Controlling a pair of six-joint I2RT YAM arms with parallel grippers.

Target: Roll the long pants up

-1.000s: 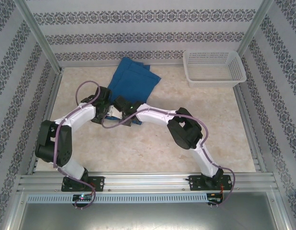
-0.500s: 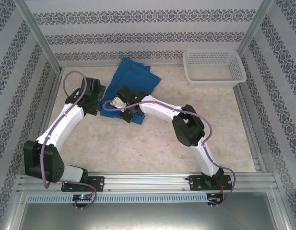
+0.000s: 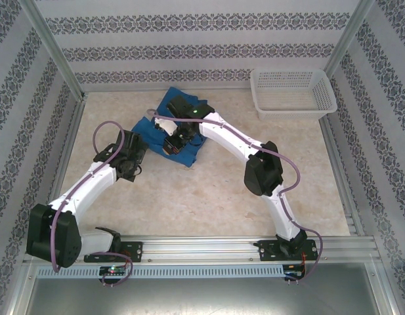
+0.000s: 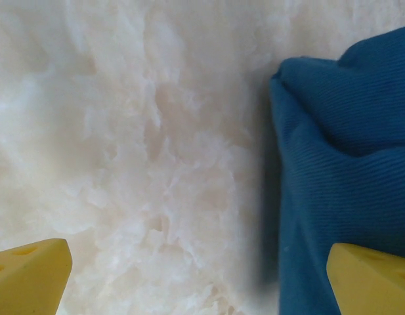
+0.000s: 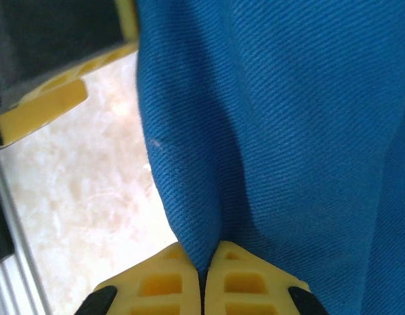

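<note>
The long pants' edge lies beside just one finger of my left gripper, so next I move it further in and pinch the bunched cloth (image 4: 373,151) before rolling.
The long pants (image 3: 149,128) lie as a bunched royal-blue heap at the back middle of the table, partly under my right arm. My right gripper (image 3: 170,139) reaches into the heap. In the right wrist view its yellow fingertips (image 5: 164,283) are shut on a fold of the blue cloth (image 5: 268,118), which rises from the pinch. My left gripper (image 3: 135,161) hovers just left of the heap, open and holding nothing. In the left wrist view its fingertips (image 4: 28,275) stand wide apart over bare table, the pants' edge (image 4: 340,164) by the right finger.
A white mesh basket (image 3: 293,92) stands at the back right corner. Patterned walls and metal rails (image 3: 71,131) close in the table on three sides. A yellow finger on a dark body (image 5: 44,108) shows at the upper left of the right wrist view.
My right gripper has carried the near part of the pants back and over itself, so the cloth is a smaller bundle. My left gripper has drawn back off the pants toward the near left.
</note>
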